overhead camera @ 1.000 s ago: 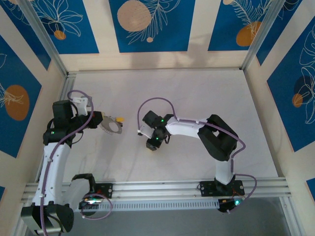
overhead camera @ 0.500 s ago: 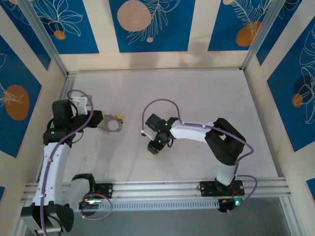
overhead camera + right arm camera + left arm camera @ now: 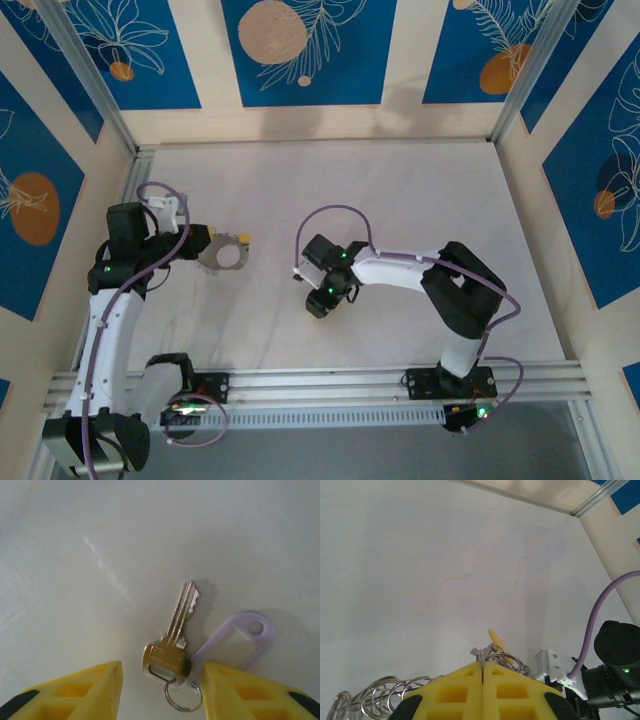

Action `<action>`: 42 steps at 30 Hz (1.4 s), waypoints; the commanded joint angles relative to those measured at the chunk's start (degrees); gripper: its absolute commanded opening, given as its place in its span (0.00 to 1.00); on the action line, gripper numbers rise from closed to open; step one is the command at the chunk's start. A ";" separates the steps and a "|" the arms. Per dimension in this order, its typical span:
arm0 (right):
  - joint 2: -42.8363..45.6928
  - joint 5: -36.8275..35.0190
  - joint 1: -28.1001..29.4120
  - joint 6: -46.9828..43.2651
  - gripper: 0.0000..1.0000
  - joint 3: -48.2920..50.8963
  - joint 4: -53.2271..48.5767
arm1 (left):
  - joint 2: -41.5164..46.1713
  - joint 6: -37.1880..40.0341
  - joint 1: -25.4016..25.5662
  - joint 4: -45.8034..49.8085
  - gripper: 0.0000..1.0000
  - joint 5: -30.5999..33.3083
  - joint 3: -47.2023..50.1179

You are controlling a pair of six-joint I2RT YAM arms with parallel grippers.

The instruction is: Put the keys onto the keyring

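One finger of my right gripper overlaps the lilac tag beside the key's head, so I should shift over and pinch the small split ring itself [image 3: 183, 696].
My left gripper [image 3: 203, 250] is shut on the keyring [image 3: 228, 253], a thin grey hoop held well above the table at the left. In the left wrist view a small wire ring on its edge [image 3: 483, 666] is pinched between the yellow pads [image 3: 455, 690], with small silvery rings [image 3: 510, 659] and a yellow tag [image 3: 496, 640] beyond them. One of the keys [image 3: 176, 630], silvery with a small split ring [image 3: 179, 698] and a pale lilac tag [image 3: 241, 634], lies flat on the table. My right gripper [image 3: 162, 680] hovers open over it, one finger on each side of the key's head, touching nothing.
More loose wire rings [image 3: 375, 697] hang at the lower left of the left wrist view. The right arm's wrist [image 3: 328, 272] sits mid-table, about a hand's width right of the hoop. Side walls [image 3: 110, 150] and an aluminium rail [image 3: 320, 385] bound the white table.
My right gripper has shifted slightly right and toward the near edge, and its jaws have opened wider. The left gripper has barely moved.
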State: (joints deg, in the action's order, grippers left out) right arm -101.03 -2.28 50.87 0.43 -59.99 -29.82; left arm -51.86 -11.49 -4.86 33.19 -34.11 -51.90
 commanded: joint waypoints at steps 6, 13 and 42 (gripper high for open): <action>2.60 -3.47 0.43 -1.52 0.52 0.58 -3.35 | 0.44 -0.93 -0.59 -3.03 0.00 -2.27 -0.41; 1.42 -5.21 0.54 -4.85 0.52 0.01 -4.66 | 1.05 -0.94 -0.58 -3.75 0.00 -2.75 0.18; 9.18 -3.90 3.41 -10.59 0.00 1.97 -0.84 | 1.76 -0.15 -0.58 -2.69 0.00 -2.69 -0.22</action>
State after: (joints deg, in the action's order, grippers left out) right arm -97.34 -9.91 53.95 -9.67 -59.16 -32.34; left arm -51.35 -12.08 -4.86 31.90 -35.16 -51.79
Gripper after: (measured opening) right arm 0.051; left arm 0.046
